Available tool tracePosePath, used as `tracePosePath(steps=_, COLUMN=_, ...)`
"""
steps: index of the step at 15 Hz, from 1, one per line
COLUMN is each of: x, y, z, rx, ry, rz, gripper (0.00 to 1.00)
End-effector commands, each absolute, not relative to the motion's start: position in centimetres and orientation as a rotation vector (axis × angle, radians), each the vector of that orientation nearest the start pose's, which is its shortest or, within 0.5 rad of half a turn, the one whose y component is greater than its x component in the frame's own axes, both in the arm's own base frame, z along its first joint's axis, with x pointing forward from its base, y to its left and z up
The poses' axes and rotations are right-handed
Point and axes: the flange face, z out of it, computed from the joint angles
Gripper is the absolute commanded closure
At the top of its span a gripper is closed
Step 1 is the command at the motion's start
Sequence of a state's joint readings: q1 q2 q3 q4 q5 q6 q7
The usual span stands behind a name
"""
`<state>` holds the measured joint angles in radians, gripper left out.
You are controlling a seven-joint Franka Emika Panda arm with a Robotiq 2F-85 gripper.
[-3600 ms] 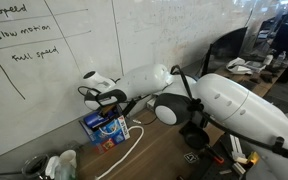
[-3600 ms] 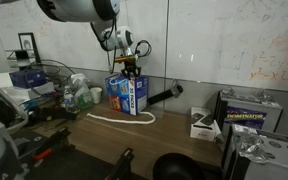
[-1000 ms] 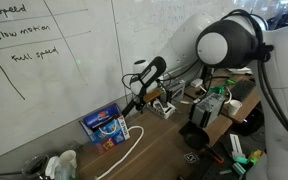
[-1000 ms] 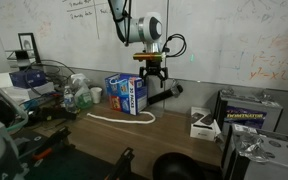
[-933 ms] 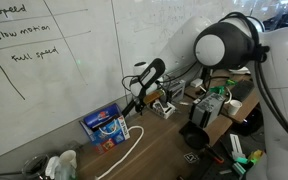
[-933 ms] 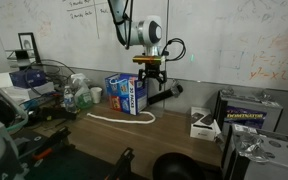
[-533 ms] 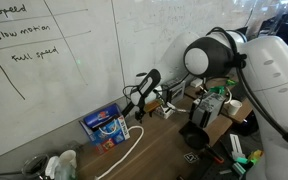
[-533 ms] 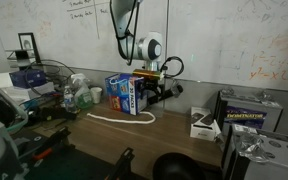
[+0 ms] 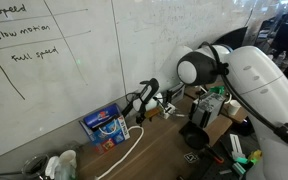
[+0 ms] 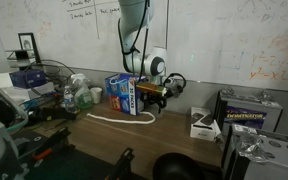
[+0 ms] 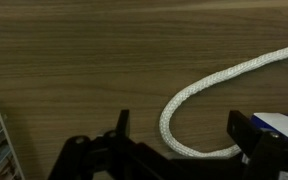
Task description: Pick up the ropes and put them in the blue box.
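Note:
My gripper is to go next to the white rope's bend [image 9: 141, 129] [image 11: 166, 119] beside the blue box and close there.
A white braided rope [image 11: 184, 100] curls across the wooden table in the wrist view, its bend lying between my gripper's [image 11: 184, 132] two dark fingers. The gripper is open and low over the table. In both exterior views the rope [image 10: 119, 118] [image 9: 126, 148] trails from the foot of the blue box [image 10: 126, 95] [image 9: 106, 127] along the table. The gripper [image 10: 150, 97] [image 9: 139, 106] hangs just beside the box, on the side away from the bottles. A blue corner of the box [image 11: 287, 124] shows at the right edge of the wrist view. I see only one rope.
A whiteboard wall stands right behind the box. Bottles [image 10: 79, 96] and a wire basket [image 10: 34, 78] crowd one end of the table. A white carton [image 10: 202, 123] and a black and grey battery sit at the other end. Tools [image 9: 234, 150] lie near the arm's base.
The gripper has come down from above the blue box's height to just over the table beside the box, staying open. Rope and box have not moved.

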<state>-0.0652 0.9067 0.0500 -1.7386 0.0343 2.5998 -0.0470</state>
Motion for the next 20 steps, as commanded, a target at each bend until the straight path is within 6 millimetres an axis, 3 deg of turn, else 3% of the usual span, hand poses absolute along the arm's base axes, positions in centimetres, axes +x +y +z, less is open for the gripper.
tracePosePath(steps=1, x=64.6, y=-1.5, z=2.7, rx=-3.06, ry=0.056, rz=0.007, gripper=0.0)
tracePosePath(steps=8, x=64.6, y=-0.5, z=-1.5, rx=-3.097, ry=0.067, rz=-0.032, gripper=0.0)
tracePosePath(steps=13, x=65.0, y=0.6, z=-2.4, rx=-3.105, ry=0.096, rz=-0.063, gripper=0.0)
tracePosePath(steps=20, x=65.3, y=0.8, z=-3.0, rx=-3.146, ry=0.111, rz=-0.115, gripper=0.0)
